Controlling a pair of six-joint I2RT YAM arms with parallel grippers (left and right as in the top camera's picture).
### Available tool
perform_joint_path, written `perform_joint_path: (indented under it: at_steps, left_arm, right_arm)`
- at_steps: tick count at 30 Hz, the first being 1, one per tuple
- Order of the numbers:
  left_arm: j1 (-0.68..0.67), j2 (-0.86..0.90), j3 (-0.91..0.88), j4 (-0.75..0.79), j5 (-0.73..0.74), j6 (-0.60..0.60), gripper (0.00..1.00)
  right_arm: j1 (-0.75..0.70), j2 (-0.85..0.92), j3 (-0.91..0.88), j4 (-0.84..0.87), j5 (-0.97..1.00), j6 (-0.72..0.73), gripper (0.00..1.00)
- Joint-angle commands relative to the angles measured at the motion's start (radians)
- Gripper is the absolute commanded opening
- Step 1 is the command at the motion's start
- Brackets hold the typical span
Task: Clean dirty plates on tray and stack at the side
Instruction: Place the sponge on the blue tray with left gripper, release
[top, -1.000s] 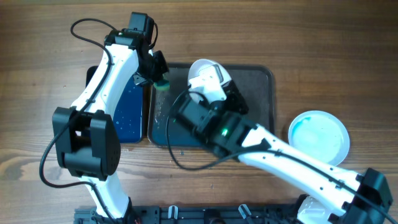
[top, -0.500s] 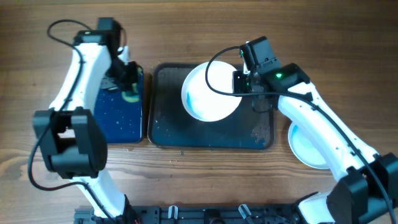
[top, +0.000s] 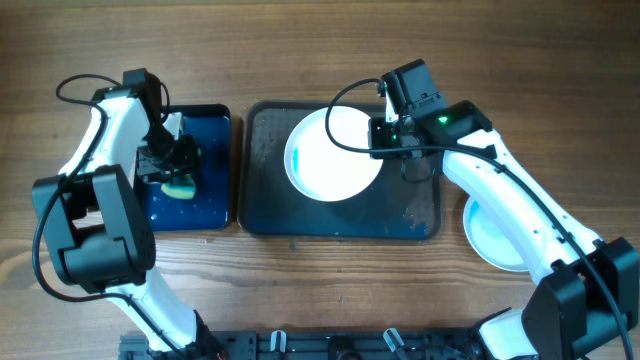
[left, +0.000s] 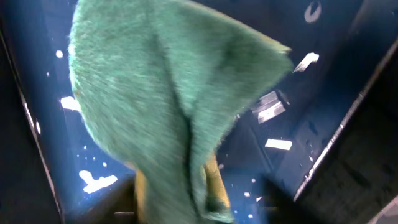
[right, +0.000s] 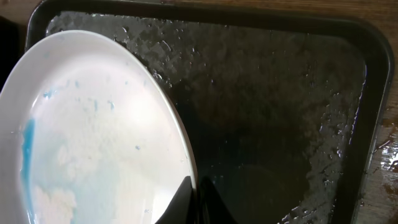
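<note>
Next, my right gripper releases the smeared plate on top of the other white plate (top: 503, 197) beside the dark grey tray.
A white plate (top: 333, 155) with blue smears (right: 93, 137) is held tilted over the dark grey tray (top: 415, 205). My right gripper (top: 384, 140) is shut on the plate's right rim, one finger on each face (right: 198, 198). The tray's wet floor (right: 280, 124) shows bare beside the plate. My left gripper (top: 176, 160) hovers over the small blue-bottomed tray (top: 215, 150). Its jaws stand apart, and the green sponge (top: 181, 187) hangs loose and blurred between them (left: 155, 93). Blue floor shows between the sponge and the right finger.
Another white plate (top: 492, 240) rests on the wooden table right of the dark tray, partly under my right arm. The small tray's blue floor (left: 311, 93) is speckled with white flecks. The two trays sit side by side with a narrow gap.
My left arm carried the sponge leftward from the dark tray to the blue tray and opened its jaws. The right gripper keeps its hold, and the plate has shifted slightly left.
</note>
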Motion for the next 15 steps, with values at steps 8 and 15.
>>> perform_joint_path:
  at_steps: [8, 15]
  left_arm:
    - [-0.069, -0.151, 0.182, -0.08, -0.002, 0.007, 1.0]
    - [-0.09, -0.162, 0.181, -0.024, 0.009, 0.008, 1.0]
  right_arm:
    - [-0.113, -0.1, 0.003, -0.007, -0.128, -0.006, 0.04]
    - [-0.46, -0.273, 0.003, -0.145, -0.129, 0.055, 0.04]
